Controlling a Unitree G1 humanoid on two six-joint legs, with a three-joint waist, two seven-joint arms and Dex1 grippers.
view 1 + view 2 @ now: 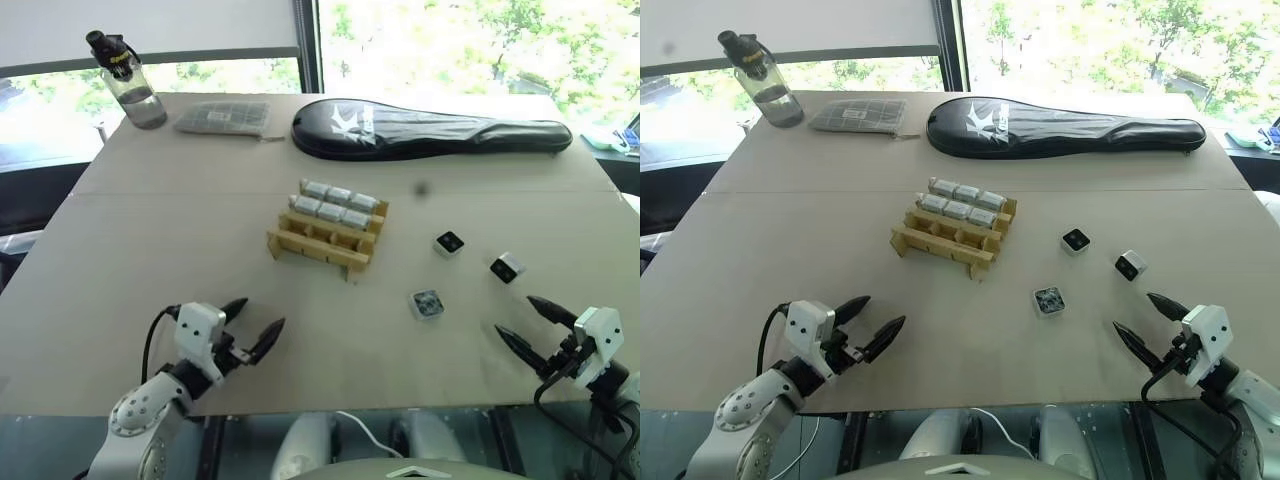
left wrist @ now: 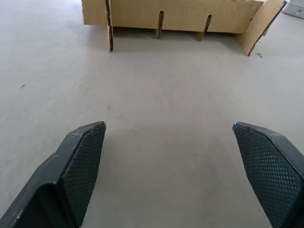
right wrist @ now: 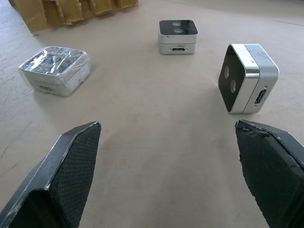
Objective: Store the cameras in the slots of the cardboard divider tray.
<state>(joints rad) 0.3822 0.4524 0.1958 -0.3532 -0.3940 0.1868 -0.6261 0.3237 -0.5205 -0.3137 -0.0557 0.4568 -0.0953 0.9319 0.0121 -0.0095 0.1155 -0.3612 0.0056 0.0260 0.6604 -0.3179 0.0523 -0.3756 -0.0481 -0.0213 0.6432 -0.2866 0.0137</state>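
Observation:
My right gripper needs to next go to the camera standing on edge and close on that camera's port end (image 1: 510,270) (image 3: 252,91), across its thickness.
The cardboard divider tray (image 1: 325,240) sits mid-table, its far two rows filled with several wrapped cameras (image 1: 338,205) and its near slots bare. Three loose cameras lie to its right: one in clear wrap (image 1: 427,303), one lying flat with its dark lens face up (image 1: 449,243), and one standing on edge (image 1: 507,267). My left gripper (image 1: 256,326) hovers open over the near table, in front of the tray's left end. At the near right, my right gripper (image 1: 523,322) is open and empty, just short of the loose cameras (image 3: 248,78).
A long black racket case (image 1: 430,130) lies across the far side. A flat grey mesh pouch (image 1: 224,117) and a clear water bottle (image 1: 128,82) stand at the far left. The table's front edge runs just below both grippers.

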